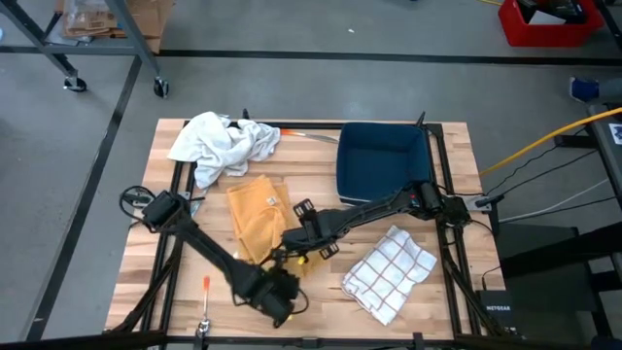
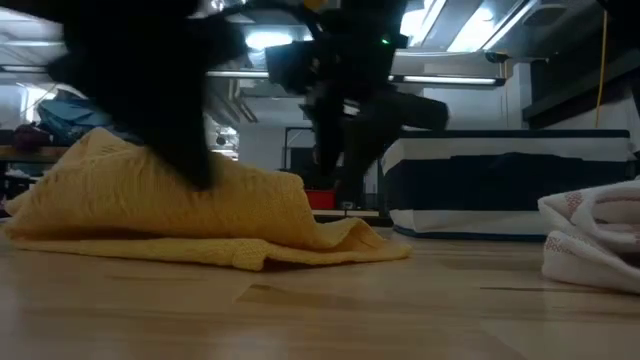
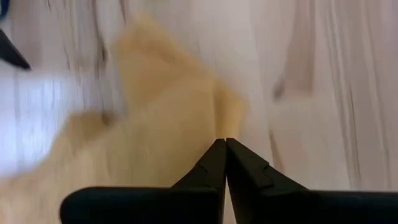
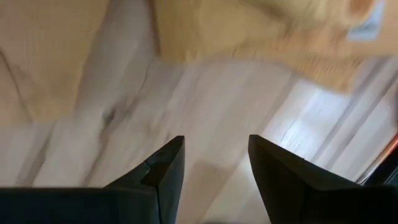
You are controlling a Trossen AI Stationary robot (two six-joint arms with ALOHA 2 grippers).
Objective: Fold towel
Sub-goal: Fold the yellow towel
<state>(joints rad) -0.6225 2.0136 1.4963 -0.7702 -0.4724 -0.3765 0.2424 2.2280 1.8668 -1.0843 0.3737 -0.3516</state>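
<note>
The yellow towel's near end lies loose under my left gripper's shut fingers, so I need to open them and pinch the towel's top layer [image 2: 268, 205].
The yellow towel [image 1: 258, 219] lies bunched in the middle of the wooden table, humped in the low view [image 2: 180, 210]. My left gripper [image 1: 284, 272] is at the towel's near end, shut, with the cloth below its tips [image 3: 225, 143]. My right gripper [image 1: 296, 243] is open just right of that same end. It hovers over bare wood [image 4: 216, 146], with the towel [image 4: 249, 31] beyond its fingers. My left gripper hovers above the yellow towel by its near corner [image 3: 221, 118], the shut fingers coming slanting from the table's near side. No layer sits between them. The towel lies on the table.
A crumpled white towel [image 1: 224, 146] lies at the far left. A dark blue bin [image 1: 384, 160] stands at the far right. A white checked cloth [image 1: 389, 272] lies near right. An orange-tipped tool [image 1: 206, 284] lies near the front edge.
</note>
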